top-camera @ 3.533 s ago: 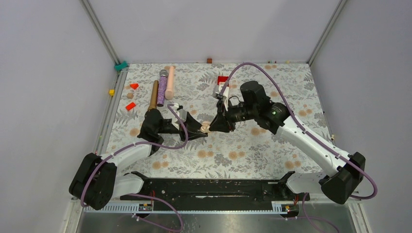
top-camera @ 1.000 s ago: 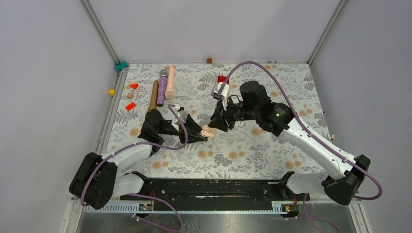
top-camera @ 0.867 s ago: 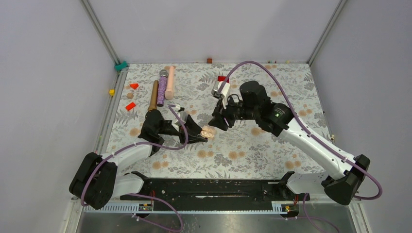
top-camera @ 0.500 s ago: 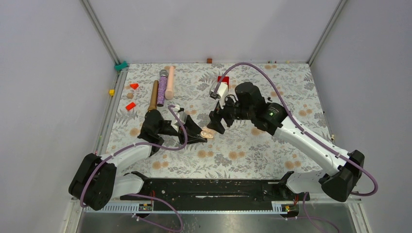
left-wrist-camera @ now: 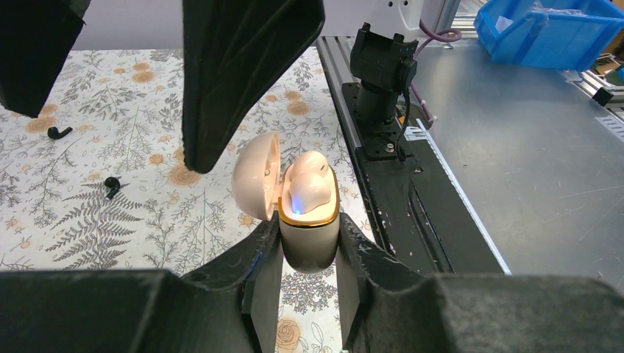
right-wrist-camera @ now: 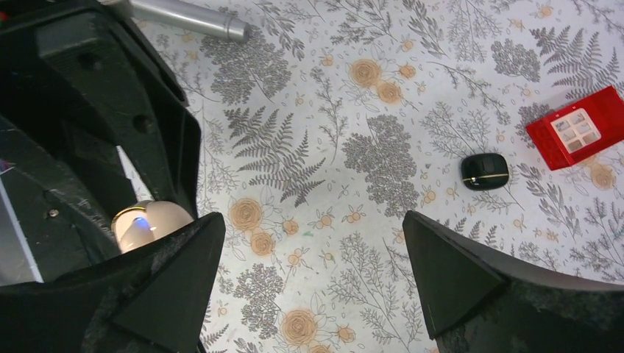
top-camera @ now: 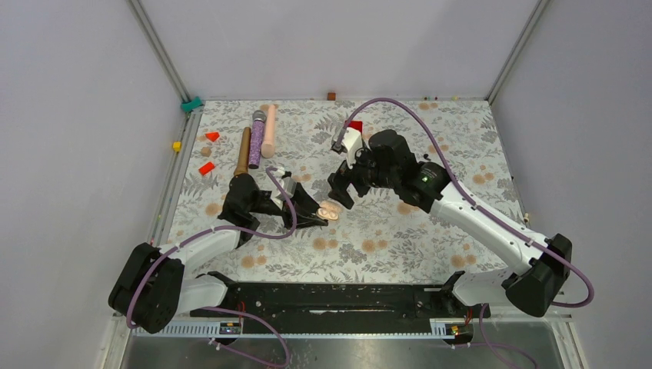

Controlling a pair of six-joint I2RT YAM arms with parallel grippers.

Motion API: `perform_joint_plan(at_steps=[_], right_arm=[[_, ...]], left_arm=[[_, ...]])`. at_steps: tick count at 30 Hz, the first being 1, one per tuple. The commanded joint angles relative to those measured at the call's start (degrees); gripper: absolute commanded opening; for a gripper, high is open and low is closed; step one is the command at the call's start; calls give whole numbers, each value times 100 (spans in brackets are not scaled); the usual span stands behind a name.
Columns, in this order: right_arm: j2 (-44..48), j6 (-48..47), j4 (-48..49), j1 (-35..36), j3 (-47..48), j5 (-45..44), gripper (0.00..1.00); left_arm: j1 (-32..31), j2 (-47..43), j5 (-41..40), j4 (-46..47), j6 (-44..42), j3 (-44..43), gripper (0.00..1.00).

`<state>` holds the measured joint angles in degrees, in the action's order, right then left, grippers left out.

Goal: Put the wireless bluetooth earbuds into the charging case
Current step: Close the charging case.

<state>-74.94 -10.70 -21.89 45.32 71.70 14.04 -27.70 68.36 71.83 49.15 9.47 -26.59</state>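
Observation:
My left gripper should put the pinkish charging case down on the flowered cloth (top-camera: 332, 202) below the fingertips of my right gripper.
My left gripper (left-wrist-camera: 309, 254) is shut on the pinkish charging case (left-wrist-camera: 309, 235), which stands upright with its lid (left-wrist-camera: 257, 173) swung open to the left. Two whitish earbuds (left-wrist-camera: 307, 184) sit in the case under its gold rim, and a blue light glows there. In the top view the case (top-camera: 331, 209) is near the table's middle. My right gripper (top-camera: 344, 190) hangs open just behind and above it, with nothing between its fingers (left-wrist-camera: 243, 66). Two black earbuds (left-wrist-camera: 112, 185) (left-wrist-camera: 57, 132) lie loose on the flowered cloth. The right wrist view shows the case (right-wrist-camera: 151, 220) at its left edge.
A black case (right-wrist-camera: 484, 170) and a red block (right-wrist-camera: 581, 126) lie on the cloth beyond my right gripper (right-wrist-camera: 313, 243). A purple microphone (top-camera: 256, 138), a pink cylinder (top-camera: 268, 131), a brown cylinder (top-camera: 242, 150) and red blocks (top-camera: 206, 168) lie at the back left.
My right gripper has opened wide and drawn back from the case. The left gripper and the case have stayed put.

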Motion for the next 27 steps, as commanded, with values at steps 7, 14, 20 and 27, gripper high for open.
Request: perform_joint_plan(at_steps=[7, 14, 20, 27], right_arm=[[-168, -142, 95, -28, 36, -74, 99], [-114, -351, -45, -32, 72, 96, 99], [-76, -398, -132, -30, 76, 328, 100], [-12, -505, -216, -31, 88, 467, 99]], left_arm=[[-24, -78, 125, 261, -104, -66, 0], [-27, -63, 106, 276, -97, -66, 0], [-22, -68, 97, 278, -95, -66, 0], [-28, -56, 88, 272, -98, -64, 0]])
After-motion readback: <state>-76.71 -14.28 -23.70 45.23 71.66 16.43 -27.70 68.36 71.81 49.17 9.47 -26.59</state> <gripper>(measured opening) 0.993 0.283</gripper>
